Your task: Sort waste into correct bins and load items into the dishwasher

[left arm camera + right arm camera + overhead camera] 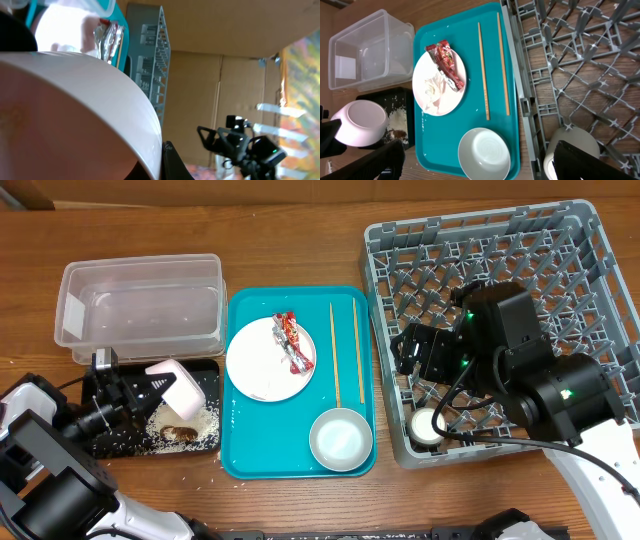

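Note:
My left gripper should set the white bowl down on the teal tray (275,441), beside the small white dish.
My left gripper (156,389) is shut on the rim of a white bowl (180,386), tipped over the black tray (100,442). Loose rice (190,420) and a brown scrap (180,433) lie in that tray. In the left wrist view the bowl (75,100) fills the left half, one finger (173,164) against its rim. My right gripper (405,352) stands open above the grey dish rack's (590,240) front left corner. A white cup (575,135) sits in the rack, partly behind one right finger (580,162). The clear tub (140,300) holds nothing.
The teal tray (300,465) carries a large white plate (258,370) with a red wrapper (290,340) and a white tissue (432,87), two chopsticks (335,350) and a small white dish (340,438). A few rice grains lie on the wood by the black tray.

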### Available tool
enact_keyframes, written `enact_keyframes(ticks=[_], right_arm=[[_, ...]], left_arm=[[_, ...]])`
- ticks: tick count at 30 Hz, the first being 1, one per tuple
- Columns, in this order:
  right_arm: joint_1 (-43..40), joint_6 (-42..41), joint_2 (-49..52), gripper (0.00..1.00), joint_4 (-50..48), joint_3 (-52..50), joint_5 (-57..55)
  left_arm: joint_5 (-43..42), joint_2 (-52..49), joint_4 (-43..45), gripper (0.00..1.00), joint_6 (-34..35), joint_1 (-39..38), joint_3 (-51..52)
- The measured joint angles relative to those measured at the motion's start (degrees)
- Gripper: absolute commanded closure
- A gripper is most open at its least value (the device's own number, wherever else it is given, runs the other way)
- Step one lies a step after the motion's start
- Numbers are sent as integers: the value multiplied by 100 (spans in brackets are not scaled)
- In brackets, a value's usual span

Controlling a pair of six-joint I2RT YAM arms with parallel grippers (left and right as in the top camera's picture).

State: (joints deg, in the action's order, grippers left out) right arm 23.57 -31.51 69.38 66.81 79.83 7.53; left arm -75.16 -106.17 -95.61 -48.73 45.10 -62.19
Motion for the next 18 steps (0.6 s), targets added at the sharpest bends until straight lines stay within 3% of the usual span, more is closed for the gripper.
enact_keyframes(ticks=[4,6,8,9,14,18], right_arm=[[-2,-2,0,3,4,0,-4],[-2,-2,0,3,4,0,-4],[-2,-2,0,3,11,0,-7],[-2,-2,0,3,11,0,-4],[-2,0,0,2,11,0,-4],[-2,0,0,2,11,0,-4]], left_arm=[[-26,0,15,96,-387,0,-7],[33,-20,553,96,-201,0,-22],[35,0,-24,96,-658,-24,-37],[39,42,177,96,-892,-66,-46],[85,120,-96,96,-844,-92,-55],[407,769,-48,96,-796,-380,-59]])
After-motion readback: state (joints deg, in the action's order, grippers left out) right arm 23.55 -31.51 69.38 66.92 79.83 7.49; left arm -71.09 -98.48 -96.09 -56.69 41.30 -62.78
